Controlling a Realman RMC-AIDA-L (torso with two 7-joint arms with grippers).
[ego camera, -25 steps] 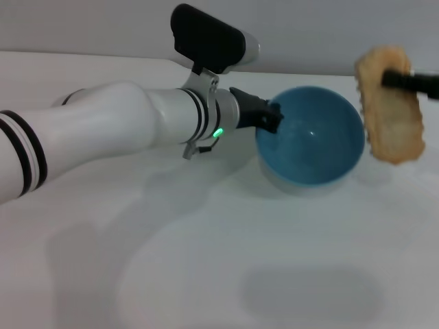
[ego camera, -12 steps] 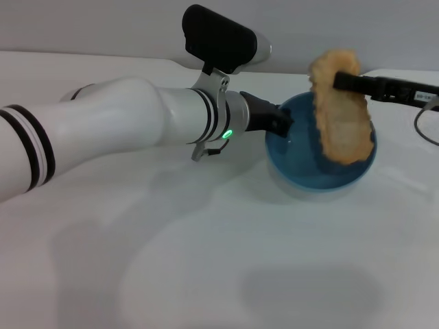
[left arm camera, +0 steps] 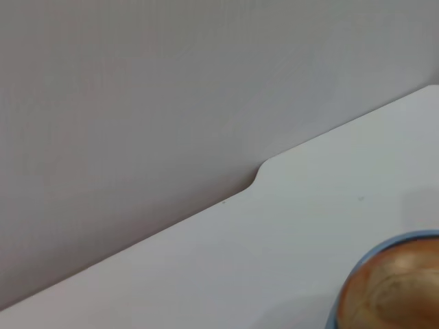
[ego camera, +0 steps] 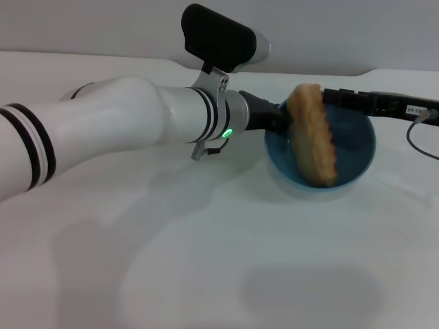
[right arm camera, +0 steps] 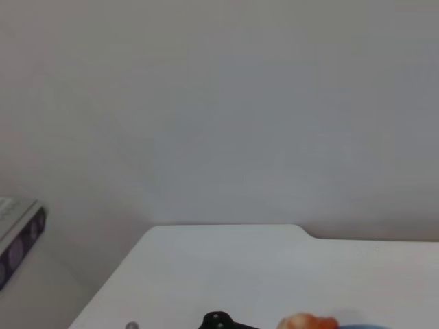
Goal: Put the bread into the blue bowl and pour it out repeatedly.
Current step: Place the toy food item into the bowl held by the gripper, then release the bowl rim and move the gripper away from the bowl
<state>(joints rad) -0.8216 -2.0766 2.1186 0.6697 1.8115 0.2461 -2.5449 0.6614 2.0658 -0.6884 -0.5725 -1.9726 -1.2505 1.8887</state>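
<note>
My left gripper has the blue bowl, which is now held above the white table. It will let go of the bowl on the white table (ego camera: 323, 202) just in front of the bowl's near rim.
The blue bowl (ego camera: 353, 147) is held above the far right of the white table, its inside tipped towards me. My left gripper (ego camera: 280, 122) is shut on the bowl's left rim. The bread (ego camera: 314, 136) leans on edge, let go, with its ribbed orange side showing and its lower end down inside the bowl. My right gripper (ego camera: 328, 96) reaches in from the right and is letting go of the bread's upper end. The left wrist view shows the bowl's rim (left arm camera: 374, 250) with the bread (left arm camera: 394, 295) inside it. In the right wrist view only a sliver of the bread (right arm camera: 309, 321) shows.
The white table (ego camera: 206, 260) stretches out in front of the bowl. Its back edge meets a grey wall (ego camera: 103, 27). My left arm (ego camera: 116, 130) lies across the table's left half. A cable (ego camera: 418, 133) hangs by the right arm.
My right gripper carried the bread leftward from beside the bowl to over it and lowered its end inside. The left arm and bowl shifted slightly to the right.
</note>
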